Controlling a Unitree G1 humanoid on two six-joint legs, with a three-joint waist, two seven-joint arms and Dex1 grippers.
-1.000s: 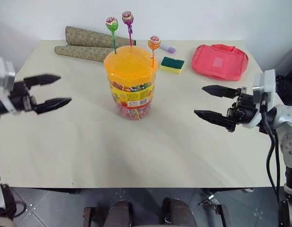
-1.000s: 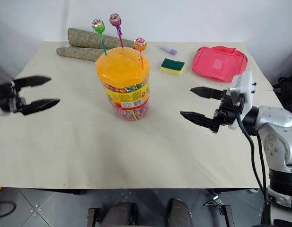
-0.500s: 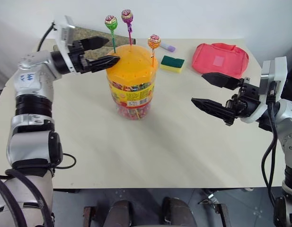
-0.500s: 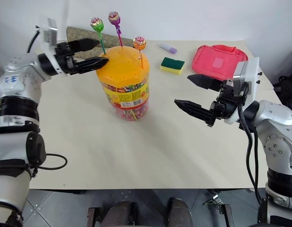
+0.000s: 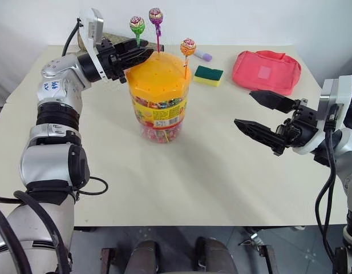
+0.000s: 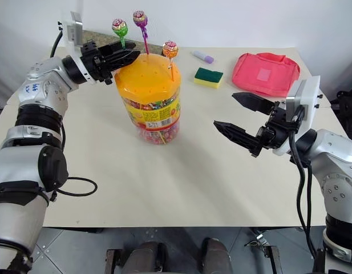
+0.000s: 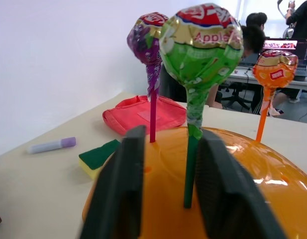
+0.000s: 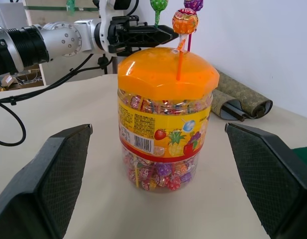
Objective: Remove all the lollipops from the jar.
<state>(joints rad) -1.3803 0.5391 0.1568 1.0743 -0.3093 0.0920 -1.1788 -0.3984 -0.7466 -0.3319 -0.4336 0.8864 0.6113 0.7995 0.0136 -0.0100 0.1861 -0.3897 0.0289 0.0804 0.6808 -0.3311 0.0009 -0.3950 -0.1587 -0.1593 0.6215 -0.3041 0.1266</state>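
The orange lollipop in the jar's lid is next for my right gripper, which should go to it and close on its wrapped candy head (image 5: 187,47) (image 8: 185,22).
The jar (image 5: 158,108), clear with an orange lid, stands mid-table with three lollipops stuck upright in the lid: green (image 5: 137,25), purple (image 5: 156,15) and orange (image 5: 187,46). My left gripper (image 5: 146,54) reaches in from the left just above the lid. Its fingers (image 7: 218,189) are drawn in on either side of the green lollipop's (image 7: 200,45) stick. One finger is against the stick and a gap remains on the other side. My right gripper (image 5: 243,107) hovers open to the jar's right, well apart from it and holding nothing.
A pink pouch (image 5: 266,69) lies at the back right. A green-and-yellow sponge (image 5: 207,75) and a purple marker (image 5: 202,56) lie behind the jar. Rolled mats (image 8: 238,97) lie at the back left. Bare tabletop (image 5: 181,177) spreads in front of the jar.
My left arm swung from the table's left side up to the jar's lid, then its fingers narrowed around the green lollipop's stick. The right gripper has stayed about where it was, still open.
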